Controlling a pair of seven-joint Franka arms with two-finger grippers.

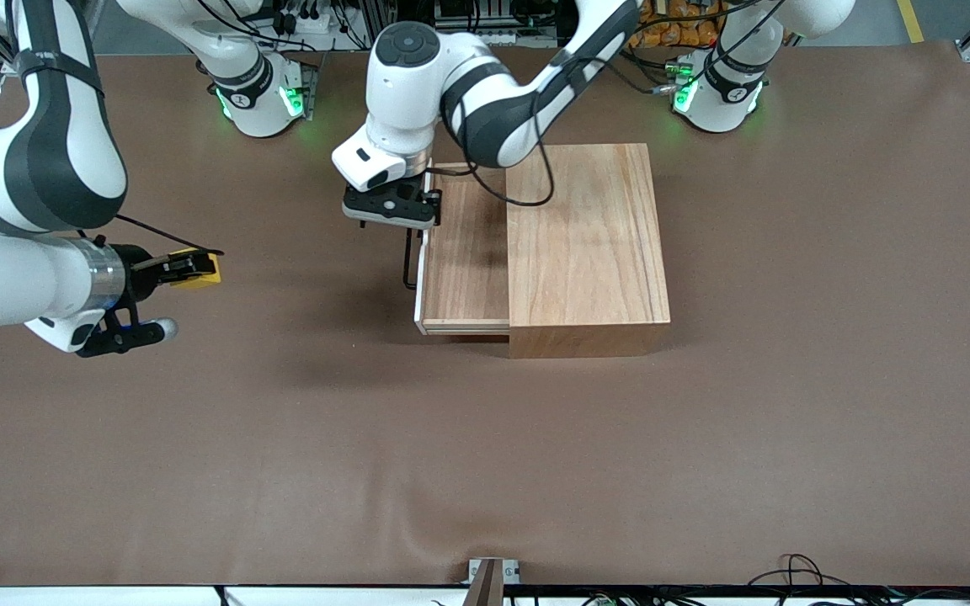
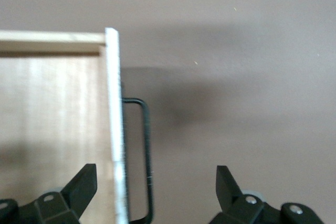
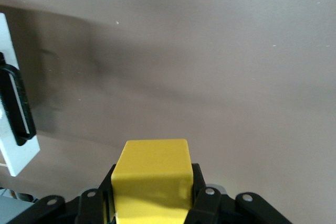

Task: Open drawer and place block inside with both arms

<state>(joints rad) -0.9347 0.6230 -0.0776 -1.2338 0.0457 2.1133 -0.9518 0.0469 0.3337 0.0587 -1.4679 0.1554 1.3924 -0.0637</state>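
Note:
The robot's right gripper will release the yellow block near the middle of the open drawer's wooden bottom [image 1: 473, 256].
The drawer [image 1: 464, 252] stands pulled out of the wooden box [image 1: 586, 244] toward the right arm's end of the table. Its white-edged front panel [image 2: 116, 129] and black wire handle [image 2: 147, 145] lie between the spread fingers [image 2: 84, 182] of my left gripper [image 2: 155, 184], which is open and touches neither. In the front view the left gripper [image 1: 390, 206] hovers over the panel's end, with the handle [image 1: 407, 261] showing below it. My right gripper [image 1: 186, 269] is shut on the yellow block [image 1: 199, 270] above the bare table, apart from the drawer. The block [image 3: 152, 177] fills its jaws.
The brown table mat [image 1: 485, 454] spreads wide nearer to the front camera. The drawer's panel [image 3: 13, 140] and handle [image 3: 16, 103] show at the edge of the right wrist view. Both green-lit arm bases [image 1: 262, 93] stand along the edge farthest from the front camera.

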